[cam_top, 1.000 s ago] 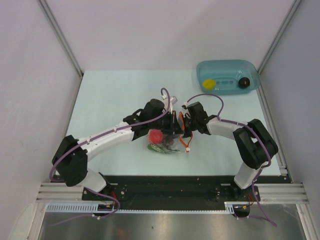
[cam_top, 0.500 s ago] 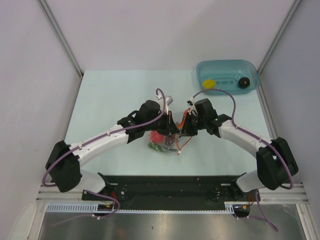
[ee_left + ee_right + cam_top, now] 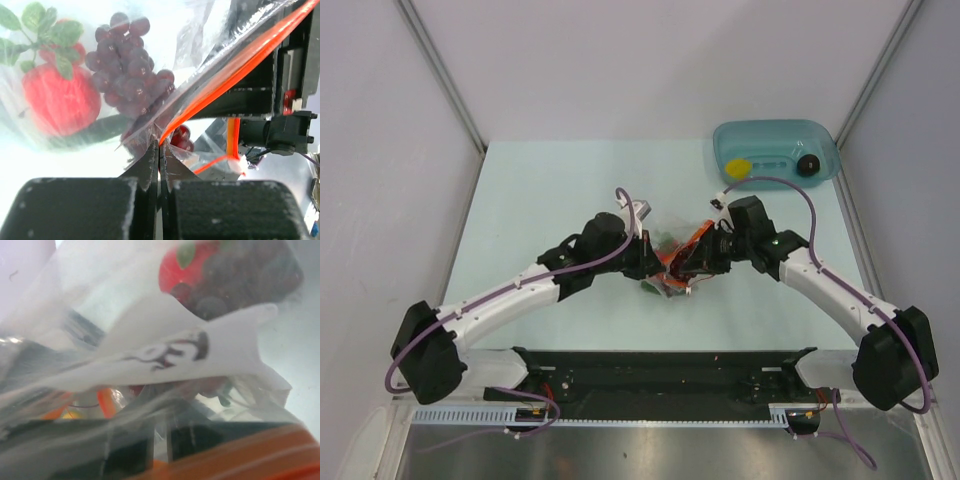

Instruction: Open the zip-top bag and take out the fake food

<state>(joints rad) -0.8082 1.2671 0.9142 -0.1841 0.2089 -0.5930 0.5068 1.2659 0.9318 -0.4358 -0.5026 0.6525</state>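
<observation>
Next, I let go of the purple grape bunch with my right gripper in the teal tray (image 3: 766, 171), next to the yellow piece.
The zip-top bag (image 3: 672, 272) hangs between my two grippers at the table's middle, its orange zipper strip (image 3: 688, 248) stretched toward the right one. My left gripper (image 3: 159, 144) is shut on the bag's film just below the strip (image 3: 235, 70). Behind the film lie fake food pieces: a red fruit (image 3: 57, 102) with green leaves, a purple grape bunch (image 3: 127, 75) and a slim green vegetable (image 3: 97, 131). My right gripper (image 3: 160, 440) is shut on the grapes inside the bag, with film draped over its fingers. The red fruit (image 3: 182, 265) and the grapes (image 3: 240, 275) show past a white label (image 3: 165, 355).
A teal tray (image 3: 775, 133) stands at the back right corner, holding a yellow piece (image 3: 738, 166) and a dark round one (image 3: 807, 166). White walls close in the table on three sides. The two arm bases sit on the black rail at the near edge.
Both arms have stretched out wider, and the grippers have drawn slightly apart. The bag's mouth is now pulled taut, its orange strip showing between them.
</observation>
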